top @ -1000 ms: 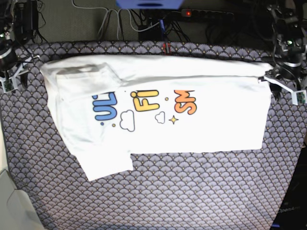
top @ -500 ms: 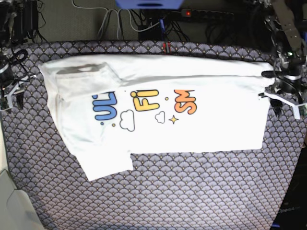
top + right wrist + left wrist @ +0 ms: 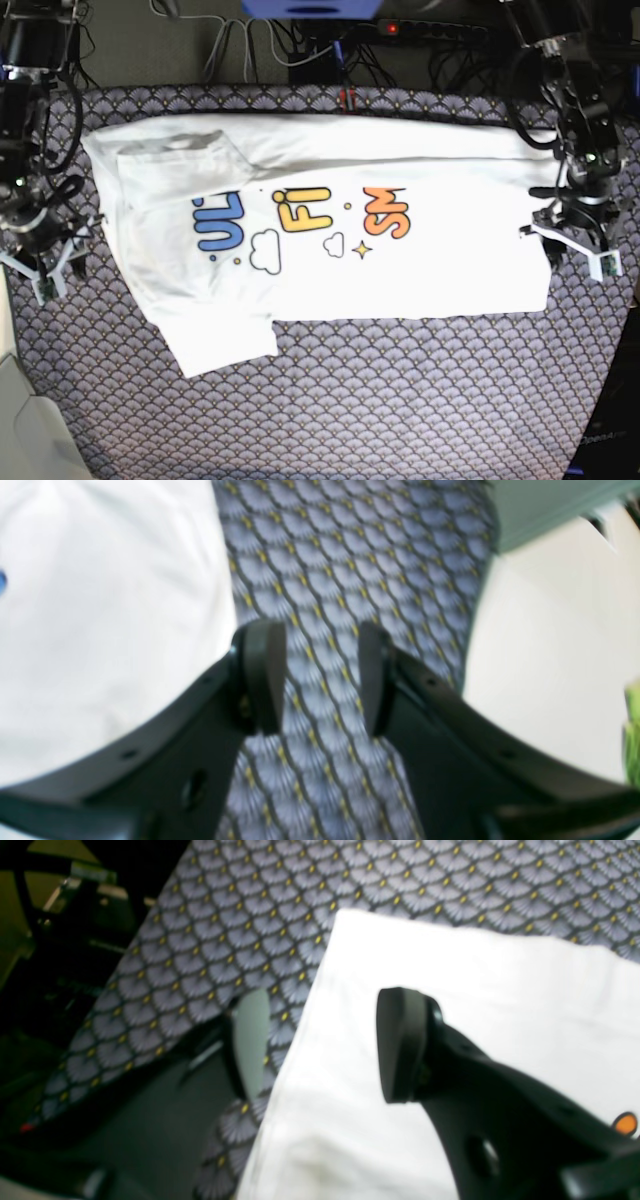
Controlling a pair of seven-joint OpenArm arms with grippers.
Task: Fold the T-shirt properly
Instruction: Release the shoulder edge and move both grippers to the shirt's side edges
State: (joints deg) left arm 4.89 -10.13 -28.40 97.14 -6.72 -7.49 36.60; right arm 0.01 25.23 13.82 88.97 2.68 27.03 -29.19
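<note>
My left gripper needs to next grip the far hem corner point(image 3: 545, 303) point(image 3: 337, 925) of the white T-shirt, at the end away from the sleeve that sticks out.
The white T-shirt point(image 3: 420, 270) lies flat across the patterned table cover point(image 3: 400, 400), print side up, with its far part folded over and one sleeve point(image 3: 225, 345) sticking out toward the near left. My left gripper point(image 3: 560, 232) hovers at the shirt's right edge. In the left wrist view that gripper point(image 3: 325, 1045) is open: one finger is above the T-shirt point(image 3: 475, 990), the other above the cover. My right gripper point(image 3: 52, 262) stands off the shirt's left side. In the right wrist view it point(image 3: 317, 675) is open over bare cover, and the T-shirt point(image 3: 100, 630) lies beside it.
Cables and a power strip point(image 3: 430, 30) lie behind the table's far edge. A pale grey object point(image 3: 25, 430) sits at the near left corner. The cover's edge point(image 3: 475, 605) is close to my right gripper, with pale floor beyond it.
Both arms have come from the shirt's far corners toward the near side, along its left and right edges. The shirt has not moved.
</note>
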